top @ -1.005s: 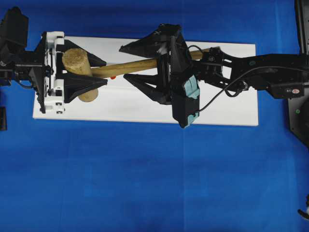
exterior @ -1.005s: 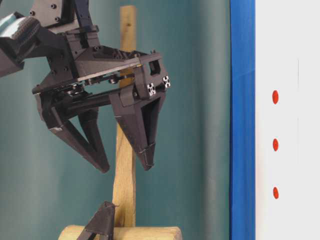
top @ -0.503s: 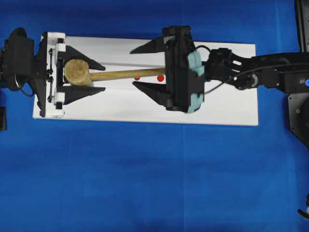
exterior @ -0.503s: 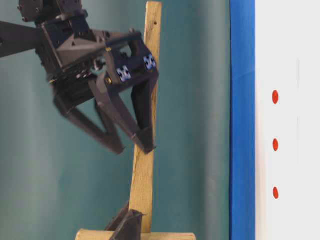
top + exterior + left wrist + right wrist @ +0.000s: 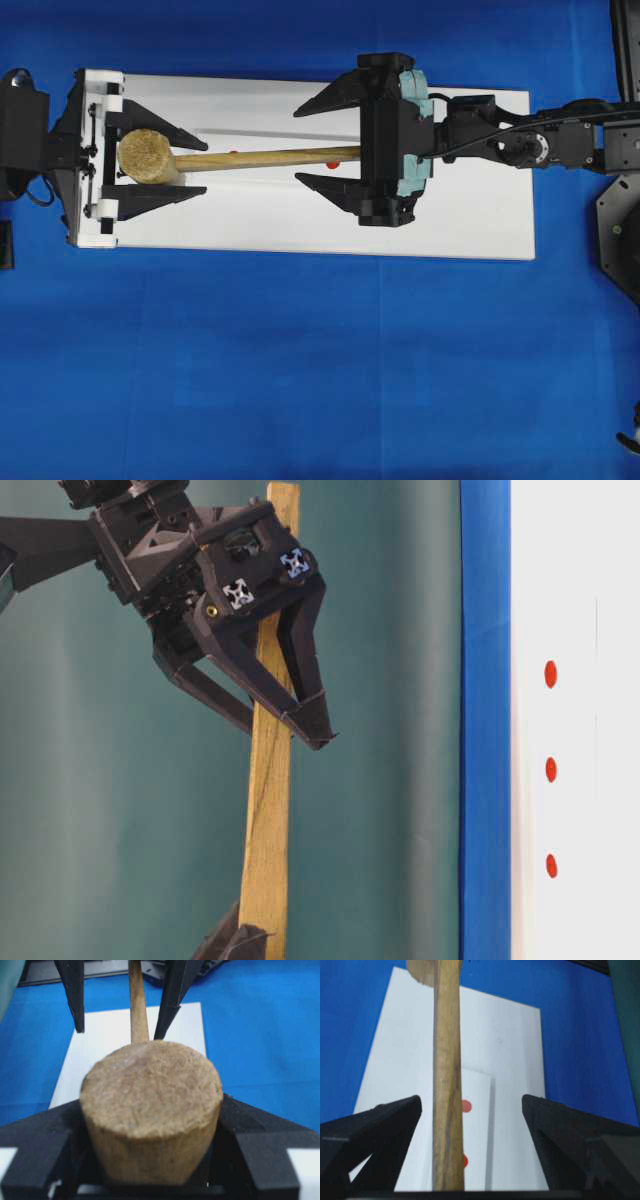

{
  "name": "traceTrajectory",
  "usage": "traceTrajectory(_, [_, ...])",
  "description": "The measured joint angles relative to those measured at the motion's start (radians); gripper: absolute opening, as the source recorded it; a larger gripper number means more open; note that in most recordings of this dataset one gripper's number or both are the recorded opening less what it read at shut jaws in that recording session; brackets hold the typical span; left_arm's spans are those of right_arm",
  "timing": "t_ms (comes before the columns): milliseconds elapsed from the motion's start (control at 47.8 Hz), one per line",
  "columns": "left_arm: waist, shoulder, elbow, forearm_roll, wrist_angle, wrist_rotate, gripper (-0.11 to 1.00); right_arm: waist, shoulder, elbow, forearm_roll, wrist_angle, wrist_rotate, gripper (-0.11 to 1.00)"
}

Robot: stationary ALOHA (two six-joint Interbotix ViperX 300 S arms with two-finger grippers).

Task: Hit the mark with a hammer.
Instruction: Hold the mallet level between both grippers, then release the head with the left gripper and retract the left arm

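The hammer's head, the end that must hit the mark, is clamped in my left gripper, so my right gripper should close on the hammer's handle (image 5: 322,156) before my left gripper opens.
The hammer is held in the air above the white board (image 5: 470,220), its thick head (image 5: 147,157) (image 5: 150,1110) clamped in my left gripper (image 5: 205,162), which is shut on it. Its handle (image 5: 270,156) (image 5: 266,830) (image 5: 447,1085) runs right, into my right gripper (image 5: 300,145) (image 5: 285,730) (image 5: 471,1101). That gripper is open; its fingers straddle the handle without touching. The mark (image 5: 551,770) is the middle of three red dots on the white strip. From overhead the handle hides it. Two dots show beside the handle in the right wrist view; which ones, I cannot tell.
The white board lies on a blue cloth (image 5: 300,380). The right arm (image 5: 520,145) stretches over the board's right end from its base (image 5: 620,230). A teal backdrop (image 5: 380,780) fills the table-level view.
The hammer has swung from slanted to level and shifted left with the left gripper. The right gripper has turned square and drawn back right, its open fingers now straddling the handle's end.
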Motion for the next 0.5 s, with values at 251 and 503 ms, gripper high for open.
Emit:
traceTrajectory(251, [0.000,0.000,-0.002,0.000,0.000,-0.002,0.42,0.000,0.000,0.000,0.002,0.003,0.000,0.35])
traceTrajectory(503, [-0.002,0.000,-0.002,0.002,-0.002,0.002,0.42,0.008,0.000,0.002,0.002,0.021,0.000,0.02])
